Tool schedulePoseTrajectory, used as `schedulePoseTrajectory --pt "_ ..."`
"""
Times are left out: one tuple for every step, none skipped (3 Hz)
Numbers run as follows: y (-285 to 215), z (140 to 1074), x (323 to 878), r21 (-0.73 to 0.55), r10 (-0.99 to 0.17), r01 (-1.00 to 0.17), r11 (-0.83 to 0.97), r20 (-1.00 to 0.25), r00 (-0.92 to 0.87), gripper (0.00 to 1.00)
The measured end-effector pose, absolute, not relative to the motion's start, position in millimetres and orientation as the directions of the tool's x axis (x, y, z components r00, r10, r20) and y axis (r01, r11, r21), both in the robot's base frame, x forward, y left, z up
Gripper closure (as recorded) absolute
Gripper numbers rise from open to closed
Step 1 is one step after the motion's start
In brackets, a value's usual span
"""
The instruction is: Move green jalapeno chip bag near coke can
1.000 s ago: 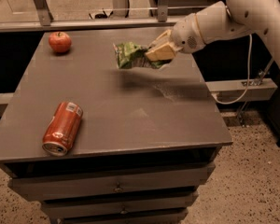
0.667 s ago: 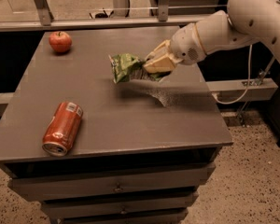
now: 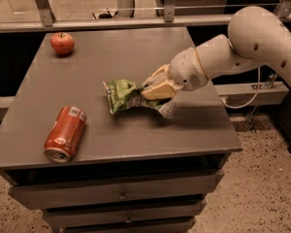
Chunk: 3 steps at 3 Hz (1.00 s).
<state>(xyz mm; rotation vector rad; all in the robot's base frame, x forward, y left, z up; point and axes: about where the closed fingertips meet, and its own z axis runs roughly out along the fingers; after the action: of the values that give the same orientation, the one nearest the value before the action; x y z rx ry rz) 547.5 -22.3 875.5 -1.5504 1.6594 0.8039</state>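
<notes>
Next, I let go of the green jalapeno chip bag with my gripper on the grey table (image 3: 115, 116) against the coke can's arm-facing side.
The green jalapeno chip bag (image 3: 122, 94) is a crumpled green foil bag held just above the middle of the grey table (image 3: 136, 57). My gripper (image 3: 151, 92) is shut on the bag's right end, with the white arm reaching in from the right. The coke can (image 3: 65, 133) is red-orange with a silver top; it lies on its side near the table's front left edge, to the left of and below the bag, with a gap between them.
A red apple (image 3: 62, 43) sits at the table's back left corner. Drawers (image 3: 121, 195) run under the table's front edge. A metal rail (image 3: 136, 21) crosses behind the table. A cable hangs at the right.
My gripper has carried the chip bag leftward and toward the table's front, lower and closer to the coke can. The can and apple have not moved.
</notes>
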Motion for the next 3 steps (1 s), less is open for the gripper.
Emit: schedulePoseTrajectory --pt "-5 866 528 -0.01 -0.532 -0.999 0.046 -0.847 -0.016 1.0" --pt "6 864 518 -0.001 -0.516 -1.0 0.022 -0.857 -0.01 1.0" --pt "13 862 510 0.015 -0.505 -1.0 0.014 -0.863 -0.02 1.0"
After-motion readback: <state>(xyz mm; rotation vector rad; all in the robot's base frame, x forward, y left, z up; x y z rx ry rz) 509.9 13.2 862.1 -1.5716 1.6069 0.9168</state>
